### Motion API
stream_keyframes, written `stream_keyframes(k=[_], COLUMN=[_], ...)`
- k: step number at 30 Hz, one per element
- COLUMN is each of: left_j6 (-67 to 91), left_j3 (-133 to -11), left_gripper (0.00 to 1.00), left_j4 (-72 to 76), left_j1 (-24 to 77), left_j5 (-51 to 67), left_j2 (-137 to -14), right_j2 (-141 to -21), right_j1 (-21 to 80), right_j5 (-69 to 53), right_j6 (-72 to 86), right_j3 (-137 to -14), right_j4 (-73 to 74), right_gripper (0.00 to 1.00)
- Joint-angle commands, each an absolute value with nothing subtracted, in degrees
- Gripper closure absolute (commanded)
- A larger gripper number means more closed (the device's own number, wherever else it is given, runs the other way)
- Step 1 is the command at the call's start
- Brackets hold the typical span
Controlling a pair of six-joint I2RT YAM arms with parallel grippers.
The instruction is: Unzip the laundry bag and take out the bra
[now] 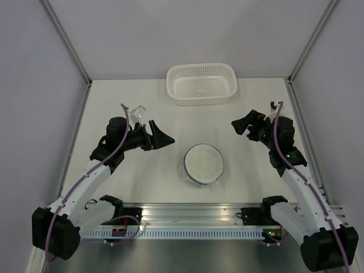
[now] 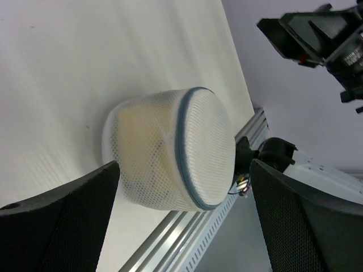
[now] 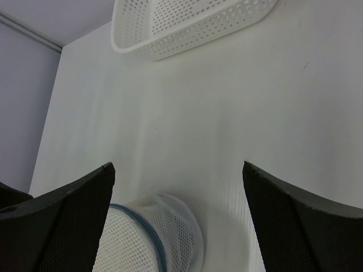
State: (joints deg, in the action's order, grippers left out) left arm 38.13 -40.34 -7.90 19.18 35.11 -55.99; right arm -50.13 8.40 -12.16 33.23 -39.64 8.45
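My left gripper needs to close empty and push the laundry bag away from the metal rail, from the side (image 1: 204,183) (image 2: 209,207) closest to the rail.
The laundry bag (image 1: 203,163), a round white mesh pouch with a dark zipper rim, lies zipped shut on the white table near the front middle. It also shows in the left wrist view (image 2: 173,150) and the right wrist view (image 3: 150,238). A pale yellow shape shows faintly through the mesh in the left wrist view; the bra is otherwise hidden inside. My left gripper (image 1: 161,136) is open and empty, above the table left of the bag. My right gripper (image 1: 242,126) is open and empty, up and to the right of the bag.
A white perforated plastic basket (image 1: 201,83) stands at the back middle of the table, also in the right wrist view (image 3: 187,22). A metal rail (image 1: 193,219) runs along the front edge. Grey walls close in the left, right and back.
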Motion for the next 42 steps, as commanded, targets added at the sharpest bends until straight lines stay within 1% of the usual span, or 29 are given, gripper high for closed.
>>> stream_keyframes(k=[1,4,7,12,16,19,20,21,22,23,24,26,29,31,32,33,34,35,36,42], left_j6=[37.97,38.76,41.21,42.36,42.54,40.97,40.26,39.56,38.33,37.80,37.36,36.39,35.68,34.90,34.46,33.15,32.53,32.00,31.56,31.02], left_j3=[-42.54,-44.38,-45.79,-45.53,-45.44,-45.96,-47.10,-47.81,-48.86,-49.30,-49.57,-50.44,-51.94,-52.47,-52.64,-52.91,-54.13,-54.84,-55.63,-58.53], left_gripper=[0.00,0.00,0.00,0.01,0.08,0.30,0.52,0.62,0.72,0.88,0.92,0.98,0.98,0.98,0.98,0.98,0.98,0.98,0.98,0.98], left_j4=[-3.87,-3.78,-5.09,-8.96,-7.48,-4.49,-4.31,-4.39,-4.31,-4.31,-3.96,-3.08,-3.25,-3.86,-4.48,-8.14,-10.35,-12.63,-16.14,-23.19], left_j1=[23.53,28.89,32.68,41.54,49.55,55.80,58.42,59.58,60.63,61.51,62.92,64.42,66.70,67.59,67.67,67.68,67.68,67.59,67.59,67.50], left_j5=[38.84,40.60,41.22,35.34,35.50,38.93,39.72,39.81,39.81,39.81,39.90,40.43,40.96,38.60,34.84,31.67,28.07,21.95,19.45,3.01], left_j2=[-56.16,-58.61,-60.73,-61.79,-63.45,-66.26,-67.84,-68.46,-68.81,-69.51,-70.74,-73.03,-79.09,-82.68,-83.57,-84.19,-85.68,-86.30,-86.92,-88.16], right_j2=[-50.97,-51.50,-51.94,-52.82,-53.26,-53.79,-53.96,-54.05,-54.14,-54.14,-54.14,-54.05,-53.96,-53.96,-54.05,-54.23,-54.23,-54.32,-54.40,-54.58], right_j1=[8.61,8.70,9.05,9.23,9.23,9.23,9.23,9.14,9.23,9.23,9.23,9.23,9.23,9.23,9.32,9.23,9.23,9.23,9.32,9.23], right_j5=[-14.76,-16.95,-15.74,-12.40,-9.41,-8.70,-8.88,-8.96,-9.05,-9.14,-9.23,-9.23,-8.88,-8.53,-8.44,-8.26,-8.26,-8.35,-8.35,-9.05], right_j6=[33.66,33.05,32.78,31.73,30.85,30.85,30.76,30.67,30.76,30.76,30.76,30.76,30.85,30.76,30.85,30.76,30.67,30.59,30.59,30.41], right_j3=[-39.73,-37.97,-36.83,-36.56,-35.95,-35.51,-35.25,-35.16,-34.98,-34.72,-34.63,-34.19,-34.19,-34.36,-34.37,-34.37,-34.54,-34.54,-34.63,-34.19], right_j4=[5.46,3.26,2.81,4.91,5.71,5.54,5.28,5.10,4.92,4.92,4.66,4.40,4.22,4.57,4.83,5.01,5.18,5.45,5.62,5.19], right_gripper=[0.02,0.02,0.02,0.02,0.02,0.02,0.03,0.06,0.14,0.20,0.25,0.29,0.27,0.20,0.19,0.18,0.15,0.14,0.13,0.09])
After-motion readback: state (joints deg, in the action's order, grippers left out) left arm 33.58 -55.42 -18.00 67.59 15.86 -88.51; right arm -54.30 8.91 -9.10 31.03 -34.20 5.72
